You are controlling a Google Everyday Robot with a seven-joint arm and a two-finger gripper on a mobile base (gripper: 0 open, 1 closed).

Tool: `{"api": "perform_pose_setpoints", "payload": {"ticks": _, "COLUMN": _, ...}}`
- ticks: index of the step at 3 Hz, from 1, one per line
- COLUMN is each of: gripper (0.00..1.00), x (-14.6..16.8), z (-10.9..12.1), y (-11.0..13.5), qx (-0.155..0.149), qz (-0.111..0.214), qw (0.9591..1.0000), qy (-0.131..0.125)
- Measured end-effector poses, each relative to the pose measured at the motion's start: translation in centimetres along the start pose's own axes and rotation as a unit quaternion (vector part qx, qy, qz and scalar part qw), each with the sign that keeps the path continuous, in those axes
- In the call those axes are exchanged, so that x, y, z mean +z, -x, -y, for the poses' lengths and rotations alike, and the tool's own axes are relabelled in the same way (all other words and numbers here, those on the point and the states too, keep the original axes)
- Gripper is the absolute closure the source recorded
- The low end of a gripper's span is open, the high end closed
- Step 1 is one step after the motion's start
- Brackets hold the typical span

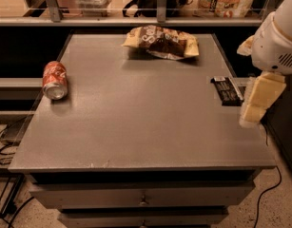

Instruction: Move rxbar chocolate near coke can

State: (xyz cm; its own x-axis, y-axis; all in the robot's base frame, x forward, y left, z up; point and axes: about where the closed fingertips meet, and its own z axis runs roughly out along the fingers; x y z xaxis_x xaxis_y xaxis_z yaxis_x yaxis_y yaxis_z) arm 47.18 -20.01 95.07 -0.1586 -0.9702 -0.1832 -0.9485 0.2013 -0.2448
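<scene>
Next, I close my gripper on the rxbar chocolate's white-patched far end.
The rxbar chocolate (227, 90) is a flat black bar with a white patch at its far end. It lies near the right edge of the grey table (141, 122). The coke can (54, 80) is red with a silver top and lies on its side near the left edge. My gripper (256, 101) hangs at the right side of the frame, just right of the bar and above the table's right edge, with its cream fingers pointing down. It holds nothing that I can see.
A yellow-and-brown crinkled chip bag (162, 42) lies at the back middle of the table. Shelving with a rail (136, 20) runs behind the table. Drawers (143, 198) sit below the front edge. Cables lie on the floor at both sides.
</scene>
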Motion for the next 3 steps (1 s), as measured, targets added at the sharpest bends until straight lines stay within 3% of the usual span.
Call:
{"api": "perform_pose_setpoints", "payload": {"ticks": 2, "gripper": 0.0, "x": 3.7, "z": 4.1, "y": 1.4, "qx": -0.031, "qz": -0.004, "qw": 0.9995, "qy": -0.007}}
{"api": "perform_pose_setpoints", "payload": {"ticks": 3, "gripper": 0.0, "x": 4.2, "z": 6.2, "y": 0.9, "qx": -0.028, "qz": 0.003, "qw": 0.9992, "qy": -0.027}}
